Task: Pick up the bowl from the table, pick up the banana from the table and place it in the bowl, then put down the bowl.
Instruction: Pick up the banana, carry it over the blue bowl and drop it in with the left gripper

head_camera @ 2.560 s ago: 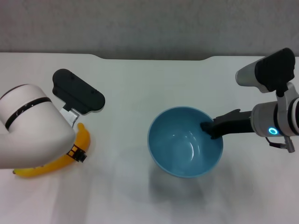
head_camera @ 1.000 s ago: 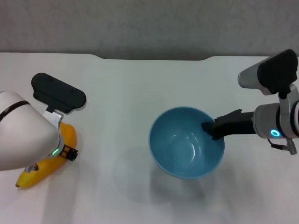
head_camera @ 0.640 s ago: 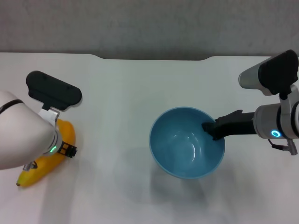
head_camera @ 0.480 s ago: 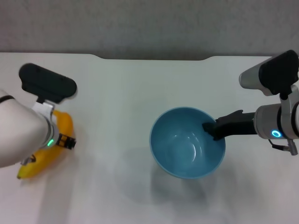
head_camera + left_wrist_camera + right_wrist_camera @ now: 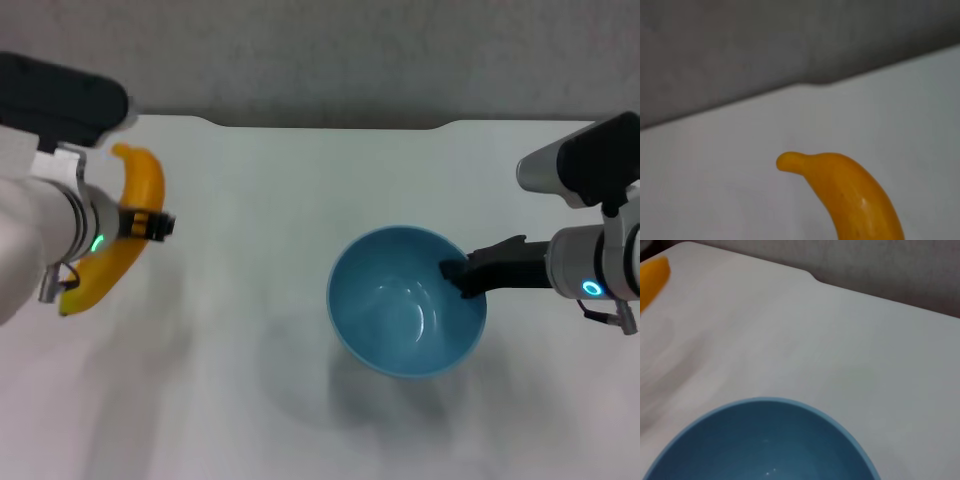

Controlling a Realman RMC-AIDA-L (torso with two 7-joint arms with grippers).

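Note:
My left gripper is to release the yellow banana inside the light-blue bowl (image 5: 385,272), with the banana's stem end leaning over the far rim of the bowl.
The light-blue bowl (image 5: 405,300) hangs a little above the white table (image 5: 260,200), right of centre, with its shadow beneath it. My right gripper (image 5: 458,275) is shut on the bowl's right rim. The bowl is empty; it also shows in the right wrist view (image 5: 760,440). My left gripper (image 5: 140,224) is shut on the yellow banana (image 5: 148,185) and holds it in the air over the table's far left, well apart from the bowl. The banana's stem end shows in the left wrist view (image 5: 850,195), and a part of it shows in the right wrist view (image 5: 652,277).
The table's far edge has a shallow notch (image 5: 330,125) with a grey surface behind it. Bare white tabletop lies between the two arms (image 5: 790,330).
My left gripper has lifted the banana off the table and carried it up and toward the far left. The bowl and right gripper have hardly moved.

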